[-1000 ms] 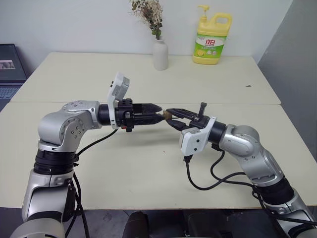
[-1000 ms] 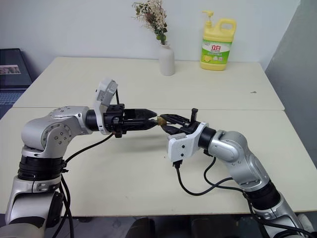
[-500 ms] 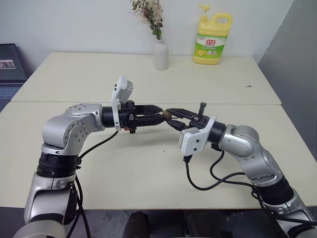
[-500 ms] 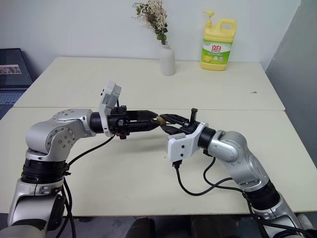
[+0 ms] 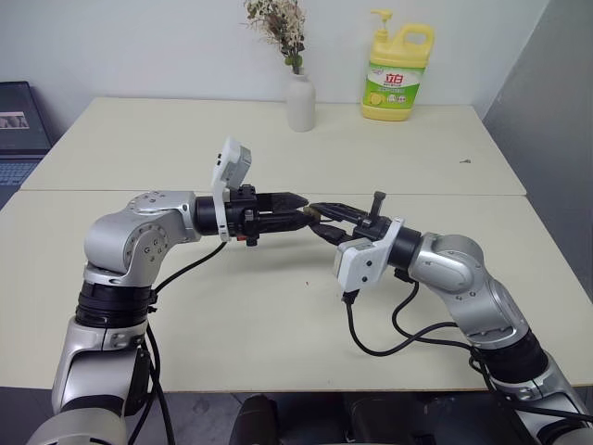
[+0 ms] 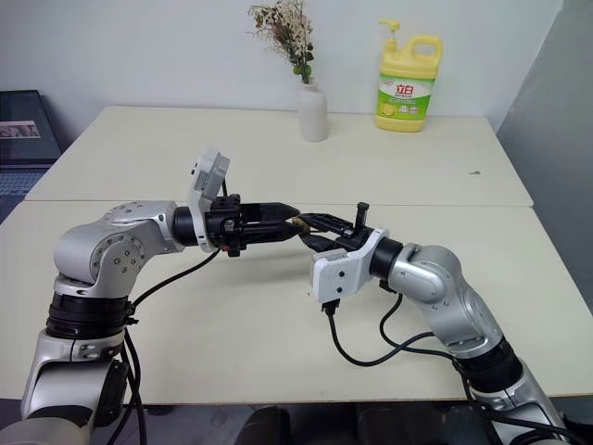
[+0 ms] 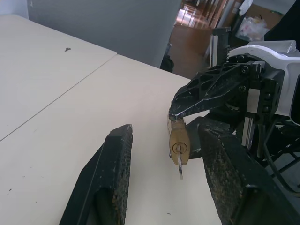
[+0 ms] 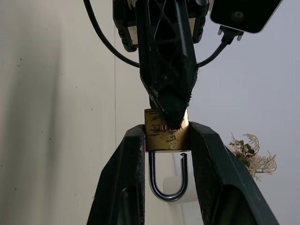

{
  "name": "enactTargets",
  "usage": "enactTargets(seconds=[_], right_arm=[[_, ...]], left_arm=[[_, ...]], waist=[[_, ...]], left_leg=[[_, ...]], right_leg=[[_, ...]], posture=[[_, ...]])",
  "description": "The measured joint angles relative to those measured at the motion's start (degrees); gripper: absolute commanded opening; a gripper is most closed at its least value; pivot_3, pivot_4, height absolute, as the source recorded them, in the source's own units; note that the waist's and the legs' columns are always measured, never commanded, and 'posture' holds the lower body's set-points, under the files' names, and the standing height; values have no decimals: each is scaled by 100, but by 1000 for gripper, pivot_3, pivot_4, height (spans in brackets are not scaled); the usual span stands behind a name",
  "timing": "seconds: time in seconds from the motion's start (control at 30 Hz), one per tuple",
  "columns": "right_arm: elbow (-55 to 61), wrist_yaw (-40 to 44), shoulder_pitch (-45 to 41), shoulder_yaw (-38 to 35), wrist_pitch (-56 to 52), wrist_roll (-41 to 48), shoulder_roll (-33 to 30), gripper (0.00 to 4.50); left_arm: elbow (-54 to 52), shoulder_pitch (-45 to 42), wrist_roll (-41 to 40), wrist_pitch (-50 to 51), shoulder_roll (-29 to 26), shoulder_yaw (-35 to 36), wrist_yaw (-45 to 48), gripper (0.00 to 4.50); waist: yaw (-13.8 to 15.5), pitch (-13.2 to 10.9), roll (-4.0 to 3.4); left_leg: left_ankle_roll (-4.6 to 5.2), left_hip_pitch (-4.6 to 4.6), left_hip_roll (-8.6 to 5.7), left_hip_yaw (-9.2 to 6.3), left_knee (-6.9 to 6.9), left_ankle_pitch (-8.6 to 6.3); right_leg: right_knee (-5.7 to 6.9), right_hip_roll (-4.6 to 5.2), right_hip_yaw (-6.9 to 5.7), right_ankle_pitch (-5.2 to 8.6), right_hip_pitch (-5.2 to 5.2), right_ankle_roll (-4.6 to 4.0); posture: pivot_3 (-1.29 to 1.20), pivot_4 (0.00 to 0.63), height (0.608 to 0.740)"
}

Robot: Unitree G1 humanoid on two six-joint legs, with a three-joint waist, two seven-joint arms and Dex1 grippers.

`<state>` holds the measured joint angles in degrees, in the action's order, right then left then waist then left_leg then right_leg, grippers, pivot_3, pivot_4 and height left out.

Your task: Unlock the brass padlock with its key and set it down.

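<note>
The shackle is inside my right gripper's fingers. My left gripper needs to take the padlock's body [image 8: 157, 136] while my right gripper backs away to push the shackle aside.
Above the table's middle, my right gripper [image 5: 320, 216] is shut on the small brass padlock [image 7: 179, 139], pinching its body [image 8: 165, 137] between both fingers with the silver shackle [image 8: 167, 187] pointing back toward the wrist. The thin silvery key [image 7: 180, 171] sticks out of the keyhole on the padlock's free end. My left gripper [image 5: 302, 206] meets it tip to tip from the left and is open. Its two fingers [image 7: 116, 173] straddle the key without touching it, and one fingertip [image 8: 168, 101] lies across the padlock's front.
A white vase with dried flowers [image 5: 299, 100] and a yellow detergent bottle [image 5: 397, 79] stand at the back of the cream table [image 5: 278, 315]. A laptop [image 5: 18, 130] sits off the left edge. The right wrist's black cable [image 5: 384, 345] droops onto the tabletop.
My left elbow and forearm have swung slightly to the right, while both grippers stay tip to tip at the padlock.
</note>
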<state>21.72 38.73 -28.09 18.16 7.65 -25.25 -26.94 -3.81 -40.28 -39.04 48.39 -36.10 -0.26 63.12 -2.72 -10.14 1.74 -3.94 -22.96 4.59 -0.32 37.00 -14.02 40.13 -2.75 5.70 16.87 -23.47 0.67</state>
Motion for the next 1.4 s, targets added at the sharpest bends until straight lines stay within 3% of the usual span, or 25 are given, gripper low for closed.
enactTargets(seconds=[0.2,0.9,1.17,1.4], right_arm=[[0,2,0,0,-4,-12,-8,946],[-1,-34,-3,0,78,-128,-36,946],[-1,-38,-2,-1,135,-101,-43,3771],[-1,13,64,-66,128,-18,-238,3847]], left_arm=[[4,-16,-7,11,-2,-117,87,169],[142,-87,6,-36,0,-167,183,170],[247,-107,88,-130,4,-165,146,170],[295,-105,178,-338,-99,-167,398,170]], waist=[[0,0,0],[-1,0,0],[0,0,0],[0,0,0]], left_leg=[[0,0,0,0,0,0],[0,0,0,0,0,0],[0,0,0,0,0,0],[0,0,0,0,0,0]], right_leg=[[0,0,0,0,0,0],[0,0,0,0,0,0],[0,0,0,0,0,0],[0,0,0,0,0,0]], posture=[[0,150,740],[0,150,740],[0,150,740],[0,150,740]])
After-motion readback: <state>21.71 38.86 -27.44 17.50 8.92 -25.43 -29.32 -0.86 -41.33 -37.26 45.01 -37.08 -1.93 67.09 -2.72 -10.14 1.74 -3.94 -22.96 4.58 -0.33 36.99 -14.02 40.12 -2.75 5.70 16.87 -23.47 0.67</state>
